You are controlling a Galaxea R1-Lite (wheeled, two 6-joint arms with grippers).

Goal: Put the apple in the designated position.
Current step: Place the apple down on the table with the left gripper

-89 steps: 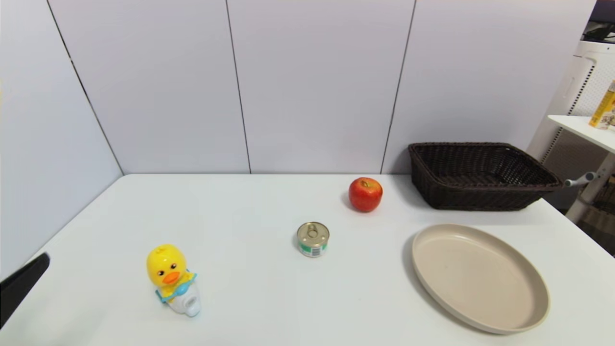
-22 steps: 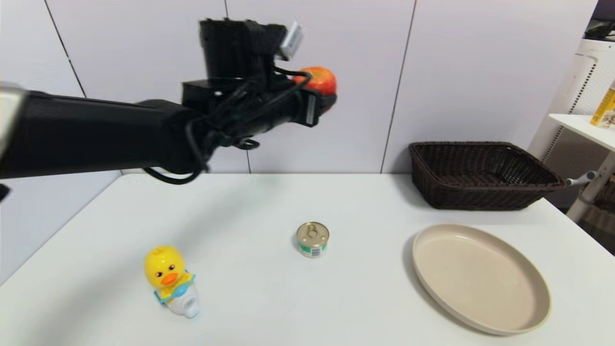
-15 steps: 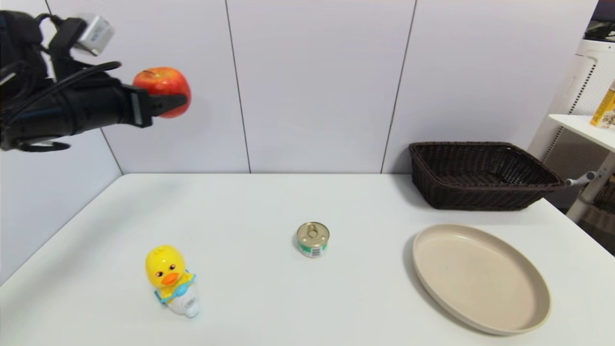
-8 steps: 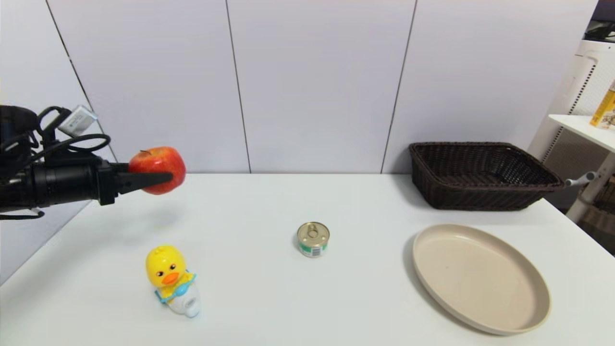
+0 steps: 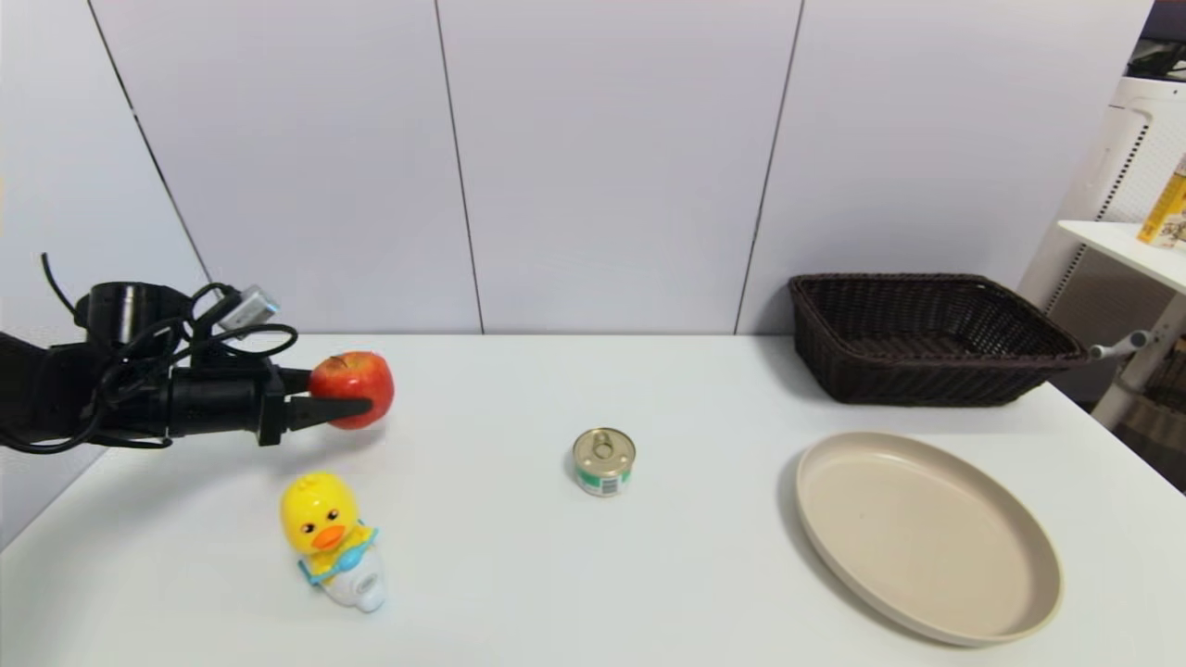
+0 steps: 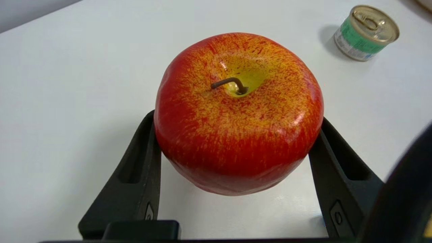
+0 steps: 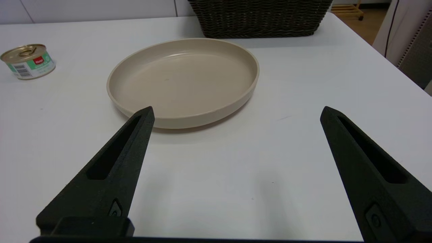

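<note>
My left gripper will release the apple on the white table (image 5: 385,446), just behind the head of the yellow toy duck.
A glossy red apple (image 5: 353,388) with yellow streaks and a dark stem sits between the fingers of my left gripper (image 5: 357,400), which is shut on it at the table's left side, just behind the toy duck. In the left wrist view the apple (image 6: 238,113) is stem-up, gripped on both sides by the black fingers (image 6: 140,168), low over the white tabletop (image 6: 67,84); whether it touches the surface I cannot tell. My right gripper (image 7: 236,116) is open and holds nothing, low over the table near the plate. It is out of the head view.
A yellow toy duck (image 5: 330,537) stands in front of the apple. A small tin can (image 5: 603,460) sits mid-table. A beige plate (image 5: 927,535) lies at the right, with a dark wicker basket (image 5: 927,335) behind it.
My left arm lifted the apple from near the basket, carried it high across to the left, and has lowered it to just above the table behind the duck.
</note>
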